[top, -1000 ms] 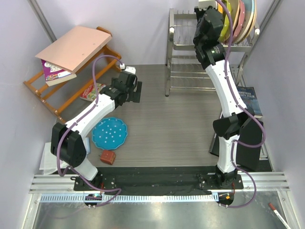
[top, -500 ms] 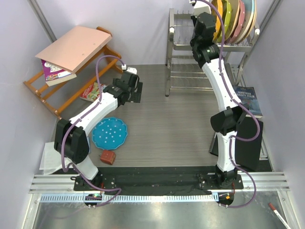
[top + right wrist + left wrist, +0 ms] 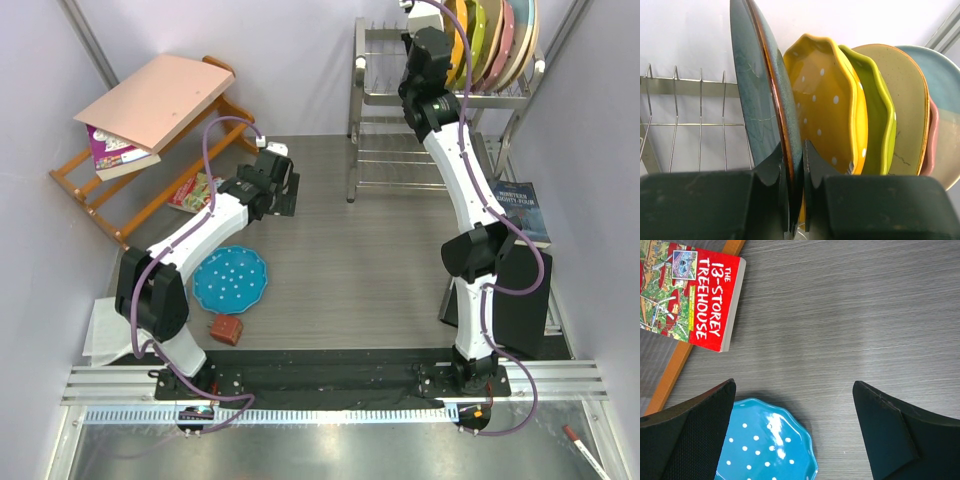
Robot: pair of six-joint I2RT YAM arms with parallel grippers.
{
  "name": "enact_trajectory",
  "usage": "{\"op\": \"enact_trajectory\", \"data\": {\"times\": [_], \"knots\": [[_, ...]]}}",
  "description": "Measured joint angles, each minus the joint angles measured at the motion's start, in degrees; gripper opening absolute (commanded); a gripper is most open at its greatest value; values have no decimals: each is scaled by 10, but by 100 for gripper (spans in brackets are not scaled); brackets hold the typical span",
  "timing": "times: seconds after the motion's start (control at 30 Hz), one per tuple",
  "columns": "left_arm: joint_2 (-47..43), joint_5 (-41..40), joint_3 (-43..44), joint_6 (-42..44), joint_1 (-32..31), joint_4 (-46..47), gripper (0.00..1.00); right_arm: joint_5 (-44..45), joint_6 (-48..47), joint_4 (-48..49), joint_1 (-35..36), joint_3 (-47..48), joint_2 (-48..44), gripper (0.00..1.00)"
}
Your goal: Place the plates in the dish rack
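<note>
Next, I lower my left gripper, with its fingers shut, to the blue dotted plate and push against the inside of the plate's rim (image 3: pixel 265 268) (image 3: pixel 811 452), on the side toward the dish rack, to slide the plate across the table.
In the right wrist view my right gripper (image 3: pixel 796 162) is shut on the rim of the dark grey-blue speckled plate (image 3: pixel 762 90), which stands on edge at the dish rack (image 3: pixel 368 98). Just right of it stand the orange dotted plate (image 3: pixel 827 105) and the lime green plate (image 3: pixel 881 115). In the top view the right gripper (image 3: pixel 426 42) is up at the rack's top tier. The blue dotted plate (image 3: pixel 231 279) lies flat on the table. My left gripper (image 3: pixel 795 435) hangs open above bare table behind the blue plate, with nothing between its fingers.
Cream (image 3: pixel 907 110), pink (image 3: pixel 932 142) and pale blue (image 3: pixel 946 95) plates fill the rack's right end. A wooden shelf (image 3: pixel 100 195) with books stands at the left, a red book (image 3: pixel 700 300) lies by its foot. A small brown block (image 3: pixel 226 329) and another book (image 3: pixel 520 210) lie on the table.
The right arm has shifted a little left along the rack's top tier with the dark plate, then held still. The left gripper has edged slightly down and right.
</note>
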Motion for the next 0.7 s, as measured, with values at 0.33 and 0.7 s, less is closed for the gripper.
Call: {"op": "enact_trajectory", "data": {"times": [0.33, 0.7], "knots": [[0, 0, 0, 0, -1, 0, 99, 21, 9, 28, 2, -17, -3, 1], [7, 0, 0, -1, -9, 0, 99, 26, -6, 77, 3, -40, -9, 1]]}}
